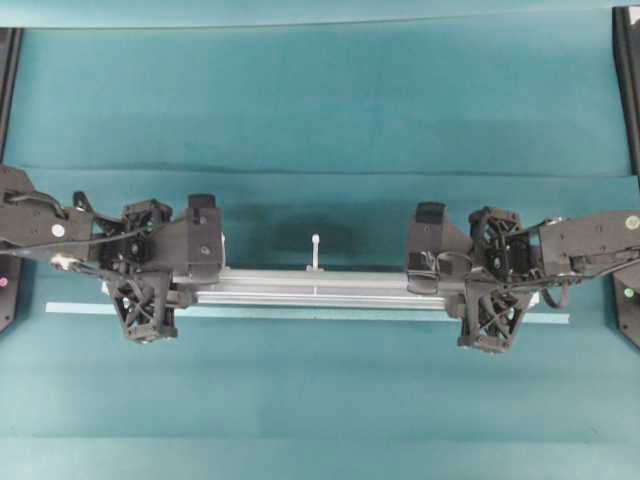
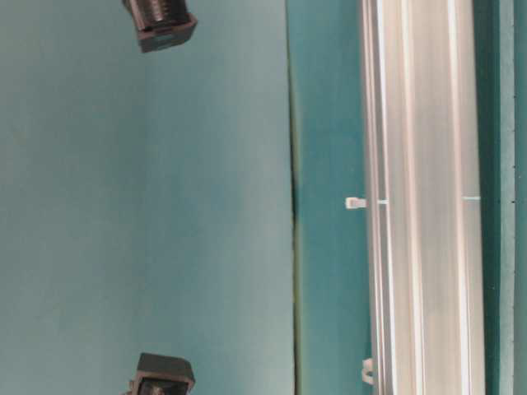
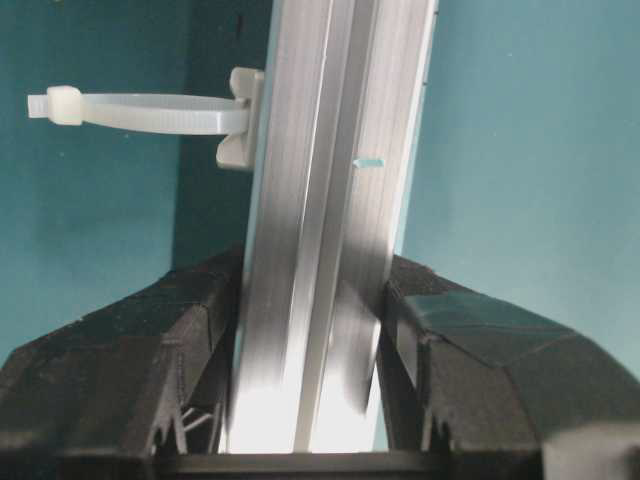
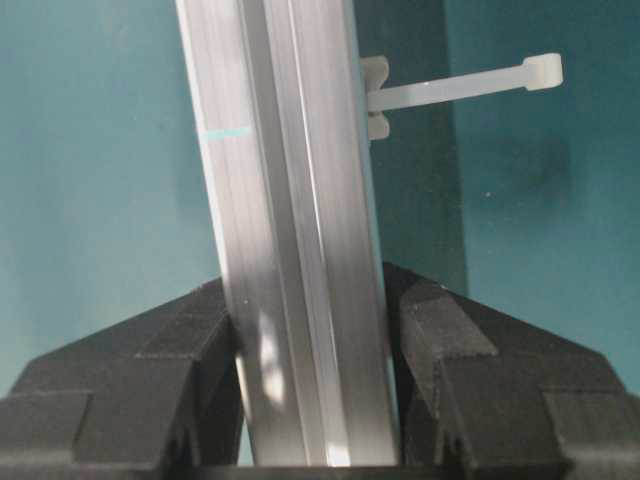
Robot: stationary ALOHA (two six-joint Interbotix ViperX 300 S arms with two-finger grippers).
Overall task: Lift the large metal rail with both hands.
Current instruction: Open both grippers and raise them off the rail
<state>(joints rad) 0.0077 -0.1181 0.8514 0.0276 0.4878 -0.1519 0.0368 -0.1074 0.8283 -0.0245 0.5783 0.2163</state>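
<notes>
The robot's right gripper should set the large metal rail, still held across the teal table, down on the teal table (image 4: 278, 118) just behind the pale tape strip.
The large metal rail (image 1: 315, 285) is a long grooved silver bar lying left to right across the teal table. My left gripper (image 1: 195, 288) is shut on its left end and my right gripper (image 1: 435, 285) is shut on its right end. The left wrist view has the rail (image 3: 320, 200) clamped between black fingers (image 3: 200, 310), and the right wrist view has it (image 4: 280, 200) held the same way between black fingers (image 4: 440, 330). A dark shadow falls on the cloth beside the rail. White cable ties (image 3: 140, 112) (image 4: 460, 85) stick out sideways, one at mid-length (image 1: 315, 250).
A thin pale tape strip (image 1: 75, 308) lies on the cloth just in front of the rail and reaches past both its ends. Black frame posts (image 1: 625, 80) (image 1: 8, 70) stand at the back corners. The table-level view shows the rail (image 2: 420, 197) and black arm parts (image 2: 160, 20).
</notes>
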